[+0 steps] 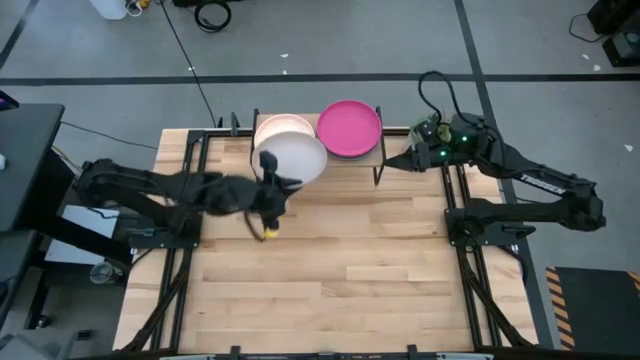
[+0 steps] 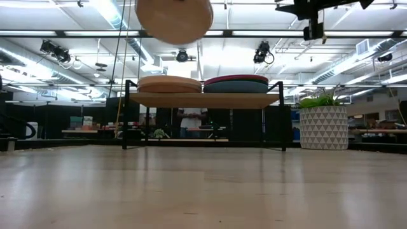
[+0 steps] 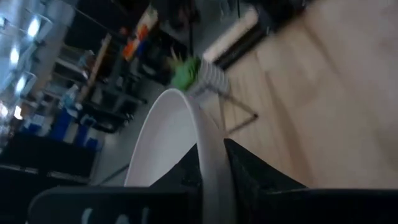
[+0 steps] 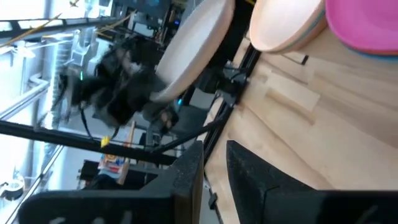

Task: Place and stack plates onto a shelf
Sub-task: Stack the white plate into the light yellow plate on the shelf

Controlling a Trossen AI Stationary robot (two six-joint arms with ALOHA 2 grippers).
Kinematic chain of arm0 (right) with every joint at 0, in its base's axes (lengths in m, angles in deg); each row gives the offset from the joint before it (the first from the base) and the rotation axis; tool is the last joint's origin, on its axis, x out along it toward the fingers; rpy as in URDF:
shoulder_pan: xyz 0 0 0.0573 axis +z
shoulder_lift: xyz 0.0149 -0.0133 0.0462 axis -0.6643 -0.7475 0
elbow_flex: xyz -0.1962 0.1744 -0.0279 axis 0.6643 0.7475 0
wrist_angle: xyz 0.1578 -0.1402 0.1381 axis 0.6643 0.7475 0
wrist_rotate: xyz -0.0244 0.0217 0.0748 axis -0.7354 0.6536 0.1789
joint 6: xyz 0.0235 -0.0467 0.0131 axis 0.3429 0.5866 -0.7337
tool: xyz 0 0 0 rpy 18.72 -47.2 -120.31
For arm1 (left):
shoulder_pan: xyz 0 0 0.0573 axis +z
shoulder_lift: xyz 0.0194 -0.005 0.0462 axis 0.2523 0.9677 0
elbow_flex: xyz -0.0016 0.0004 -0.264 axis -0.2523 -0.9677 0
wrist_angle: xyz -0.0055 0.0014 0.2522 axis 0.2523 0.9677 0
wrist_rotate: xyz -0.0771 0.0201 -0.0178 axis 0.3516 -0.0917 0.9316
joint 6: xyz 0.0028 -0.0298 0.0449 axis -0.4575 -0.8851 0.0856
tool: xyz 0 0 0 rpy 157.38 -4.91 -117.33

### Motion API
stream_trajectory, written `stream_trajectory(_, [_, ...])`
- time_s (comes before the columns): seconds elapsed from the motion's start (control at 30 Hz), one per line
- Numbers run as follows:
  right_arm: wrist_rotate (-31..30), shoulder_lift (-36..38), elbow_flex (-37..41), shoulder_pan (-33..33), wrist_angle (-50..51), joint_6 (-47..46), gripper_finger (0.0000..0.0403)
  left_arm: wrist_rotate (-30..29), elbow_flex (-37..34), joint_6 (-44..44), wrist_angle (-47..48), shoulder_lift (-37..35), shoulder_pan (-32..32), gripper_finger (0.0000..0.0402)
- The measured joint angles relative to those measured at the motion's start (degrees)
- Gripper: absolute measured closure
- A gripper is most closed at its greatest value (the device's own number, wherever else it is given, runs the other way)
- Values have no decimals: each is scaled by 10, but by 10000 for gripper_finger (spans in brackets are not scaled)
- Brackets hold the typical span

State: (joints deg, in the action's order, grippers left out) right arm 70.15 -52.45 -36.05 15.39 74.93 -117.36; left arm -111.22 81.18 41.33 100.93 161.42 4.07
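Next, my left gripper puts the grey plate down and lets go of it on top of the cream plate [image 1: 289, 141], beside the magenta plate's stack.
My left gripper [image 1: 268, 185] is shut on a pale grey plate [image 1: 293, 157], held high over the near edge of the shelf's left stack; from the low view the plate [image 2: 174, 19] shows well above the shelf [image 2: 203, 98]. That left stack is topped by a cream plate [image 1: 283, 127]. The right stack has a magenta plate [image 1: 349, 127] on top and a teal one [image 2: 236, 88] under it. My right gripper [image 1: 388, 163] hovers by the shelf's right end, open by a narrow gap [image 4: 214, 180] and holding nothing. My left gripper pinches the grey plate's rim [image 3: 212, 177] at its near-left edge, one finger on each face. The fingers come from the table's left and near side, roughly level. The plate is lifted clear and tilted, its far part over the cream plate.
The shelf stands at the slatted table's far edge on black legs [image 1: 381, 170]. Bare wooden table [image 1: 340, 270] spreads toward the near edge. A potted plant [image 2: 323, 124] stands on the table right of the shelf, and room furniture lies beyond the table. Arm mounts sit along both sides.
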Motion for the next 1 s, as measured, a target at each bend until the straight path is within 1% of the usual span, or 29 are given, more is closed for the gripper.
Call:
stream_trajectory(0.1, [-5, 3, 0, 7, 6, 0, 328, 48, 0, 11, 23, 7, 55, 353])
stream_trajectory(0.2, [-10, 3, 0, 20, 5, 0, 330, 57, -1, 11, 64, 19, 106, 353])
stream_trajectory(0.27, [-22, 3, 0, 29, 5, 0, 330, 78, -1, -1, 84, 25, 142, 353])
stream_trajectory(0.37, [-34, 3, 0, 39, 5, 6, 330, 127, -1, -27, 103, 35, 190, 353])
stream_trajectory(0.47, [-35, 3, 0, 46, 5, 9, 330, 134, -1, -28, 100, 48, 224, 353])
stream_trajectory(0.53, [-35, 3, 0, 48, 4, 9, 330, 146, -1, -28, 90, 52, 240, 353])
stream_trajectory(0.63, [-34, 3, 0, 48, 4, 11, 331, 181, -1, -29, 81, 61, 256, 353])
stream_trajectory(0.8, [-34, 3, 0, 49, -2, 15, 331, 182, -1, -28, 87, 86, 268, 353])
stream_trajectory(0.9, [-33, 3, 0, 52, -6, 15, 331, 181, -1, -41, 72, 104, 272, 352])
stream_trajectory(1.0, [-33, 3, 0, 61, -9, 15, 331, 179, -1, -61, 71, 113, 275, 339])
